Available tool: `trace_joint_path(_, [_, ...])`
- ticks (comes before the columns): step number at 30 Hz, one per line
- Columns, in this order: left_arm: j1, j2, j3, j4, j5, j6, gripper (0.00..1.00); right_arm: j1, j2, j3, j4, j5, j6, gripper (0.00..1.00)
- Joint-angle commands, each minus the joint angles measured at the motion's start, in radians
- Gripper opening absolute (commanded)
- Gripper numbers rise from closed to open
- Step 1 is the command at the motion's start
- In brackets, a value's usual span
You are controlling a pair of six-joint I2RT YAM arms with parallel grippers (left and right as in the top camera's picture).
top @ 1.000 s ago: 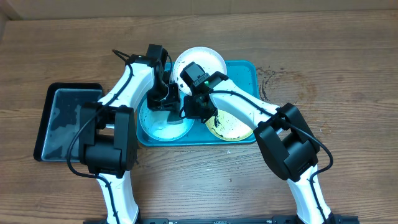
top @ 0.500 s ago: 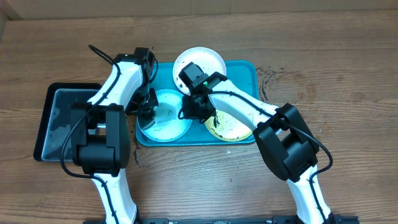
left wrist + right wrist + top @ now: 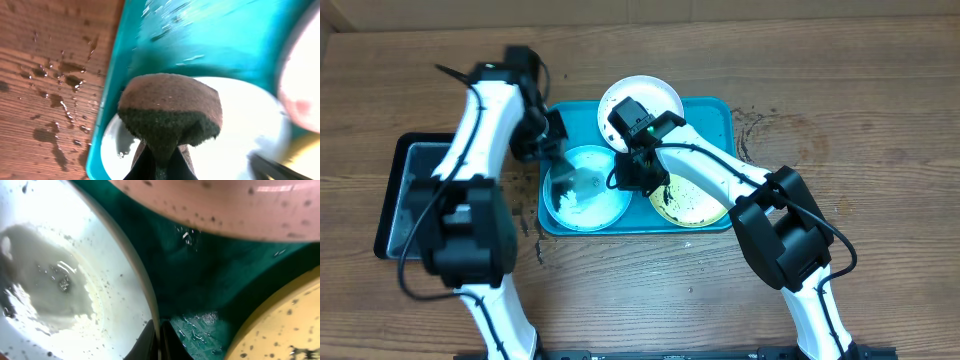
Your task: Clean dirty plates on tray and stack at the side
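Note:
Next, I let go of the teal-rimmed plate, which lies on the tray now, with my right gripper on the wood (image 3: 788, 138) by the dark specks next to the turquoise tray.
On the turquoise tray (image 3: 718, 112) lie three plates: a white plate (image 3: 642, 97) at the back, a teal-rimmed plate (image 3: 585, 190) at the front left with foamy water in it, and a speckled yellow-green plate (image 3: 698, 205) at the front right. My left gripper (image 3: 548, 135) hovers over the tray's left rim (image 3: 112, 100), shut on a brown and dark sponge (image 3: 170, 107). My right gripper (image 3: 633, 178) is shut on the teal-rimmed plate's right rim (image 3: 150, 305), one finger on each side of it. The white plate (image 3: 240, 205) and the yellow-green plate (image 3: 280, 322) show beside it.
A black rectangular tray (image 3: 392, 205) holding water sits left of the turquoise one. Water drops (image 3: 65, 80) wet the wooden table beside the tray's left rim. Dark specks (image 3: 755, 125) mark the wood at the tray's right.
My left arm has swung left and back with the sponge, off the teal-rimmed plate's middle to the tray's left rim. The right gripper has stayed on the plate's rim.

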Motion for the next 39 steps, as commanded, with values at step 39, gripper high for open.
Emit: trace_joint_path(39, [0.612, -0.245, 0.043, -0.148, 0.015, -0.019, 0.04, 0.449, -0.095, 0.567, -0.307, 1.541, -0.624, 0.04])
